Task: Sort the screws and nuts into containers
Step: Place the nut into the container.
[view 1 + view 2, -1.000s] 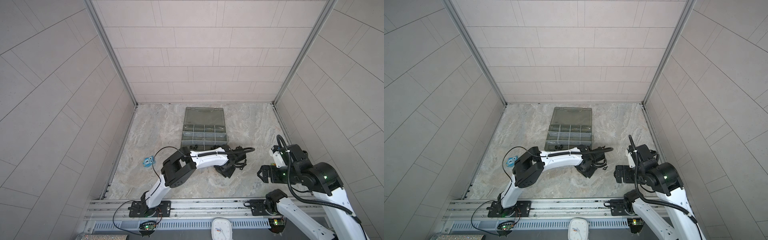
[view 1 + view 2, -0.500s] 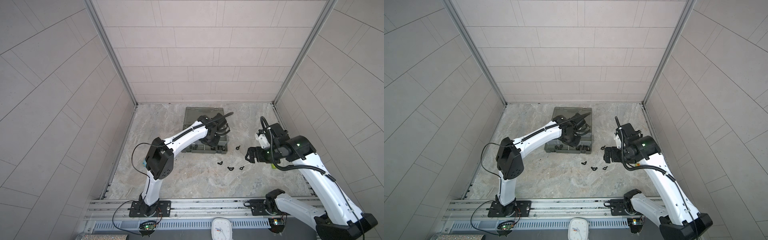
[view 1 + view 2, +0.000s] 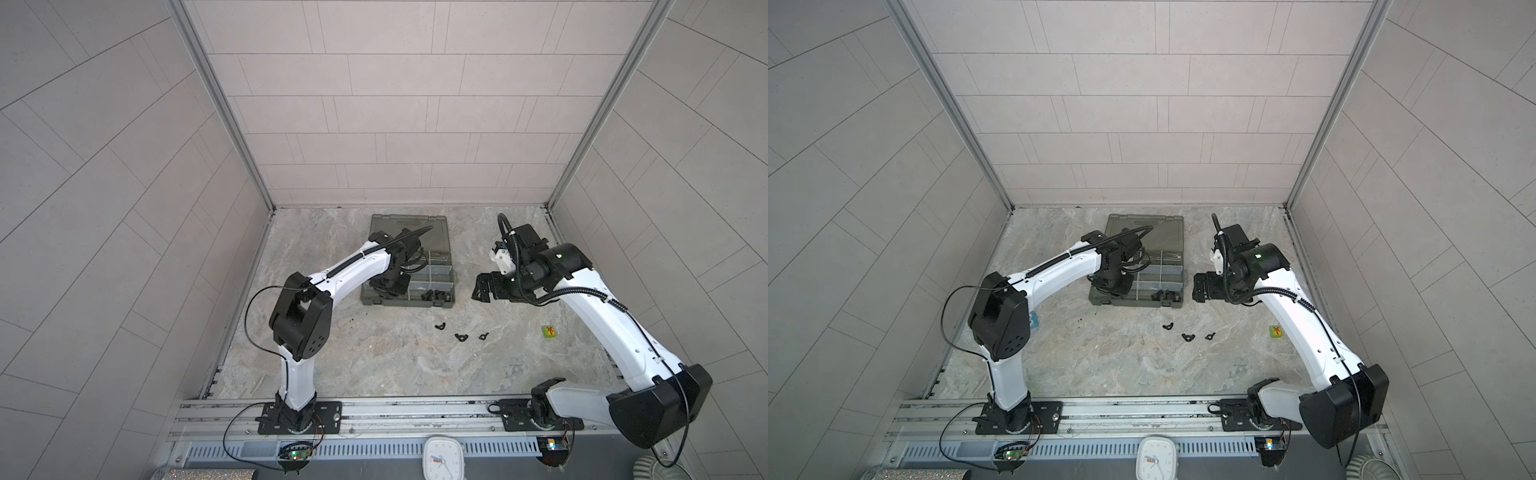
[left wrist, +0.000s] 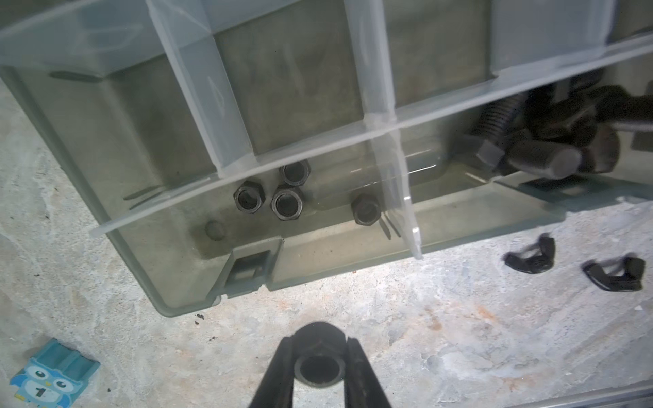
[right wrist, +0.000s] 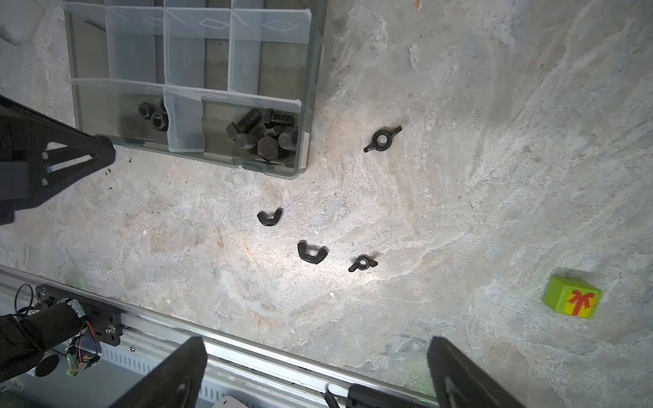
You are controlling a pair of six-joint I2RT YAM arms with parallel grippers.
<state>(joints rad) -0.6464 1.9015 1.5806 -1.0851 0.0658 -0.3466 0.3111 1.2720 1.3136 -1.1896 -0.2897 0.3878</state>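
Note:
Next, the left gripper releases the black hex nut between the other hex nuts and the case's outer side [image 3: 372, 296] [image 4: 210, 226].
My left gripper [image 4: 318, 348] is shut on a black hex nut [image 4: 319, 367] and hangs over the near left corner of the olive-grey organiser case [image 3: 409, 301]. Its containers are split by pale dividers. One compartment holds several hex nuts [image 4: 286, 203]. The near right one holds the screws [image 5: 263, 136]. Several black wing nuts [image 5: 311, 252] lie loose on the floor in front of the case, one [image 5: 382, 139] beside its right wall. My right gripper [image 5: 318, 356] is open and empty, raised to the right of the case [image 3: 482, 291].
A green cube [image 5: 572, 298] with a red bow sits on the floor at the right. A blue owl toy [image 4: 53, 378] lies left of the case, near the left arm. The metal rail [image 3: 374, 411] runs along the front edge.
The left arm swung from the floor in front of the case up to its near left corner. The right arm unfolded from the front right and reached in beside the case.

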